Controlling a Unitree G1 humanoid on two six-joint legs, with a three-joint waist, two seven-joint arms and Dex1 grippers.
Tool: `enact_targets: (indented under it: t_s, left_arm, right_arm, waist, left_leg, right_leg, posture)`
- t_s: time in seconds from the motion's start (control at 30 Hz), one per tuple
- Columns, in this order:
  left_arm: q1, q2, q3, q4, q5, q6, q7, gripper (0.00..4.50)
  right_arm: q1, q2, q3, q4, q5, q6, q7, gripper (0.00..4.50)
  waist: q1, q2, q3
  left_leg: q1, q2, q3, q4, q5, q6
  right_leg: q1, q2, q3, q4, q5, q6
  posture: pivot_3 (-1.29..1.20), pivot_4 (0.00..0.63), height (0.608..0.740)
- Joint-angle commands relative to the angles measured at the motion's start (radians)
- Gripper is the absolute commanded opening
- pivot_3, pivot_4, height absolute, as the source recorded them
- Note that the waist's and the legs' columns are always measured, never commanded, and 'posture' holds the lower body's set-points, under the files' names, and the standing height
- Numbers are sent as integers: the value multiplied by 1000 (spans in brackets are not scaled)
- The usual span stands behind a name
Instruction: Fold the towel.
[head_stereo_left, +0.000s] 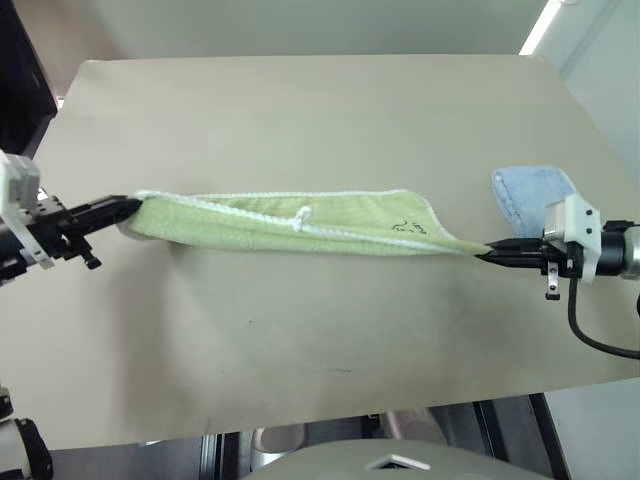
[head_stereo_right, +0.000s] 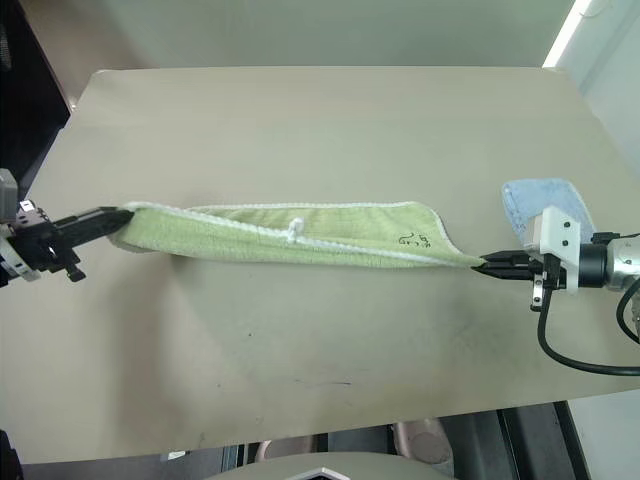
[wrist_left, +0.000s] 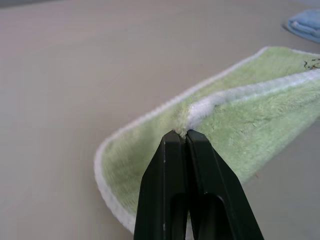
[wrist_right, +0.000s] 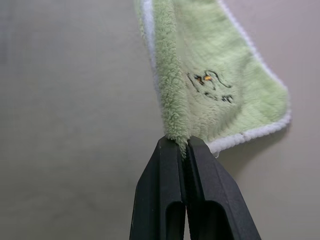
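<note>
Next, the left gripper releases the towel's folded-over corner on the towel's far white edge (head_stereo_left: 184, 194) (wrist_left: 142, 118), close to that end of the towel. The towel's held edge is now still stretched above the tan table, while its far part lies on the table.
The light green towel (head_stereo_left: 290, 223), with a white stitched edge and a small white loop tag (head_stereo_left: 301, 217), has its held edge stretched between my two grippers above the tan table, while its far part lies on the table. It is doubled over lengthwise into a long band. My left gripper (head_stereo_left: 132, 206) is shut on the towel's left end (wrist_left: 186, 131). At the right end my right gripper (head_stereo_left: 484, 252) is shut on the towel (wrist_right: 176, 135), near a small dark embroidered mark (wrist_right: 210, 82).
A smaller pale blue cloth (head_stereo_left: 533, 192) lies on the tan table (head_stereo_left: 300, 110) at the right edge, just behind my right gripper. The table's front edge (head_stereo_left: 330, 418) runs far below the towel.
</note>
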Motion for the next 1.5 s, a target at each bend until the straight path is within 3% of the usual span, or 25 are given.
enact_targets:
  t_s: [0.03,0.23,0.4,0.6,0.63,0.9,1.0,1.1,1.37,1.47,1.5]
  left_arm:
    - [1,10,10,-46,5,13,30,0]
    - [-47,-31,-63,10,85,-47,105,0]
    - [-186,-63,-144,182,194,-150,179,0]
    - [-346,-96,-221,396,308,-289,246,0]
    - [-363,-101,-230,422,320,-307,252,0]
    - [-432,-141,-281,539,378,-384,259,0]
    - [-447,-148,-290,566,386,-381,256,659]
    - [-455,-152,-295,580,389,-378,254,1695]
    - [-460,-149,-274,596,390,-378,277,4343]
    - [-438,-132,-274,591,413,-410,323,4500]
    - [-425,-125,-255,576,390,-398,307,4500]
  right_arm:
    - [-40,15,-7,-14,6,0,-11,7]
    - [-234,109,82,174,-120,-57,-78,7]
    - [-408,182,169,433,-253,-148,-102,7]
    - [-559,245,230,681,-363,-259,-127,7]
    - [-576,254,234,712,-376,-272,-133,7]
    - [-653,313,257,887,-448,-350,-186,7]
    - [-661,319,261,923,-467,-366,-190,0]
    - [-666,322,255,946,-475,-368,-193,695]
    - [-658,301,234,944,-495,-422,-250,3323]
    - [-642,272,229,917,-515,-482,-299,4385]
    - [-634,259,214,896,-504,-478,-306,4453]
  waist:
    - [-1,0,0]
    - [-7,0,0]
    - [-4,0,0]
    - [-2,0,0]
    - [-2,0,0]
    - [-3,0,0]
    - [-3,0,0]
    - [-4,0,0]
    - [-4,0,0]
    - [-4,0,0]
    - [-4,0,0]
  left_leg:
    - [1,0,0,1,1,1]
    - [10,-1,0,0,5,6]
    - [12,1,-5,-2,6,8]
    - [-2,2,-9,-4,6,8]
    - [-3,3,-9,-3,6,8]
    - [-8,4,-9,-4,6,8]
    - [-8,4,-9,-4,5,8]
    - [-8,5,-9,-4,5,9]
    - [-7,4,-10,-3,6,9]
    - [-7,4,-10,-3,6,9]
    - [-7,4,-10,-3,6,9]
  right_leg:
    - [1,0,0,0,2,0]
    - [7,1,1,0,8,-7]
    - [7,1,1,1,10,-8]
    - [-9,1,0,1,13,-4]
    - [-11,1,0,1,19,5]
    - [-15,1,-1,-1,18,5]
    - [-15,0,-1,-1,18,5]
    - [-15,0,-1,-1,19,4]
    - [-14,0,-1,-1,20,-1]
    - [-14,0,-1,-1,20,-1]
    - [-14,0,-1,-1,20,-1]
  posture:
    - [0,150,740]
    - [0,150,740]
    - [0,150,740]
    - [0,150,740]
    - [0,150,740]
    - [0,150,740]
    - [0,150,740]
    - [0,150,740]
    - [0,150,740]
    - [0,150,740]
    - [0,150,740]
